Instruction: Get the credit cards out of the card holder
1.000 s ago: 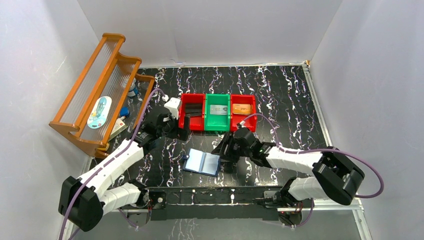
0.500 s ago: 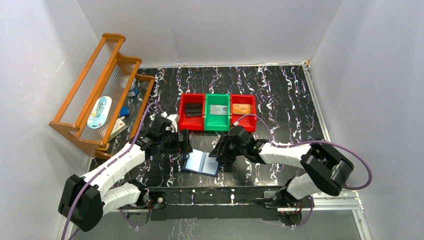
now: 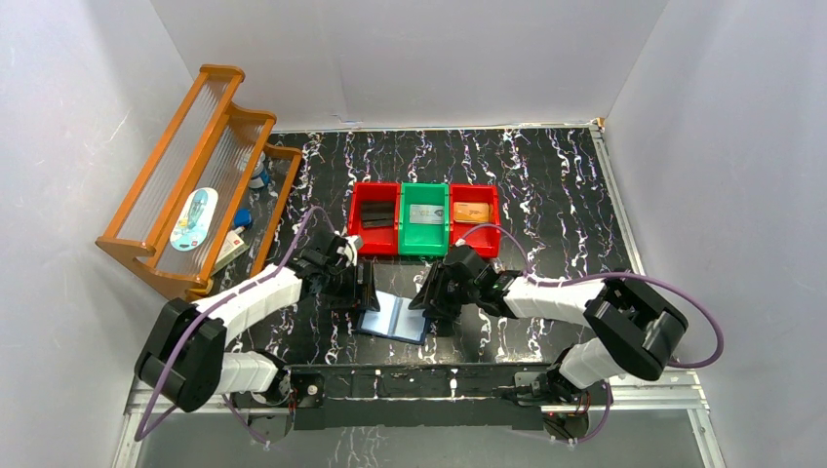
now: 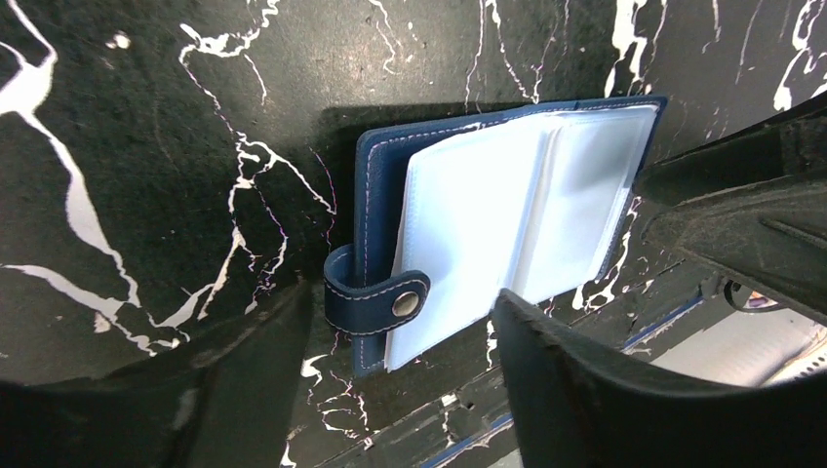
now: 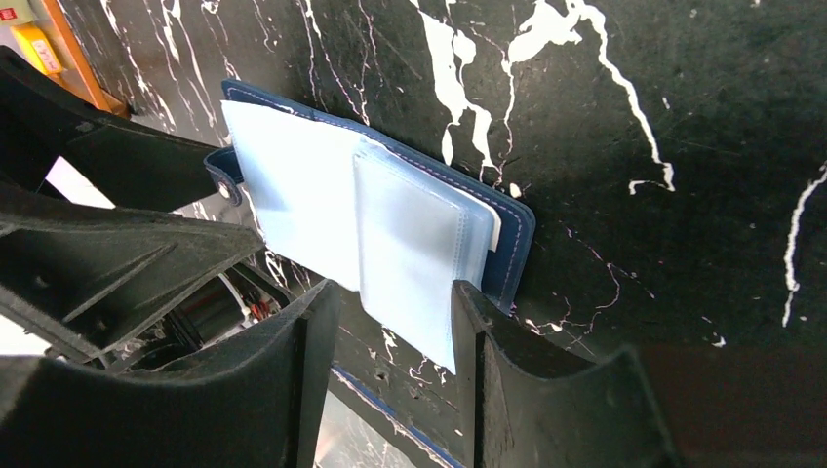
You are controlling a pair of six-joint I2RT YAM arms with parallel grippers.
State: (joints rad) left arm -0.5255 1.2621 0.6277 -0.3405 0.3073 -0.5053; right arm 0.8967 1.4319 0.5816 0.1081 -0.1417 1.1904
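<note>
The top pale sleeve looks empty and covers the layer under it, so next my right gripper, still open, catches the sleeve's free edge (image 5: 480, 239) with a fingertip and folds it toward the strap side.
The card holder (image 3: 395, 317) lies open and flat near the table's front edge, navy with pale clear sleeves (image 4: 507, 195) and a snap strap (image 4: 375, 297). My left gripper (image 3: 363, 290) stands open over its strap side (image 4: 402, 297), the fingers (image 4: 575, 380) straddling that edge. At the opposite side my right gripper (image 3: 434, 297) is open, with the corner of a loose sleeve (image 5: 414, 292) between its fingers (image 5: 293, 361). Black credit cards (image 3: 374, 213) rest in the left red bin (image 3: 361, 239). No card can be made out in the sleeves.
A green bin (image 3: 425, 244) holds a silver-grey card (image 3: 426, 214); the right red bin (image 3: 475, 241) holds an orange card (image 3: 471, 211). A wooden rack (image 3: 195, 185) with small items leans at the left wall. The arms' black base rail (image 3: 419, 380) runs just in front of the holder.
My left arm has swung from the left red bin down to the holder's strap side, its jaws narrowing somewhat. The right gripper edged slightly closer to the holder.
</note>
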